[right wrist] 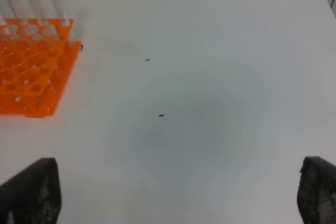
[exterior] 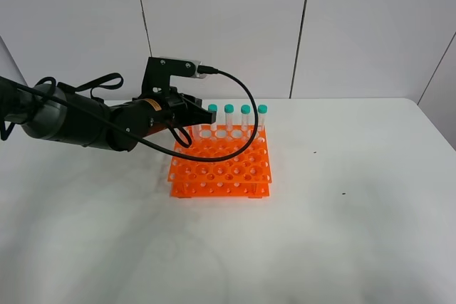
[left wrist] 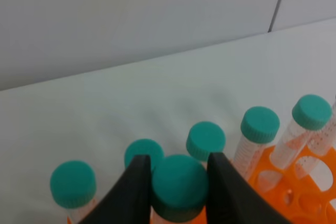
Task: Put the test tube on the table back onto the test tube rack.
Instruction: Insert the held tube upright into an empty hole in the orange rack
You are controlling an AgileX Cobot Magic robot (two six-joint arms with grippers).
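Observation:
Next, the left gripper releases the test tube in the rack hole [exterior: 195, 134] in front of the back row, close to the rack's back corner.
My left gripper [exterior: 188, 116] is shut on the teal cap of a test tube [left wrist: 179, 186] and holds it upright over the back left part of the orange test tube rack [exterior: 221, 165]. In the left wrist view the gripper [left wrist: 177, 162] has its black fingers [left wrist: 134, 192] on both sides of the cap. The tube's lower end is hidden. Several alike tubes [exterior: 229, 113] stand in the rack's back row and also show in the left wrist view [left wrist: 206, 140]. My right gripper [right wrist: 173, 195] is open above the bare white table [right wrist: 210, 103], right of the rack [right wrist: 31, 77].
The black cable [exterior: 246, 115] of the left arm loops over the rack's back. Small dark specks [right wrist: 161, 115] lie on the table right of the rack. A white panelled wall [exterior: 228, 26] stands behind the table's far edge.

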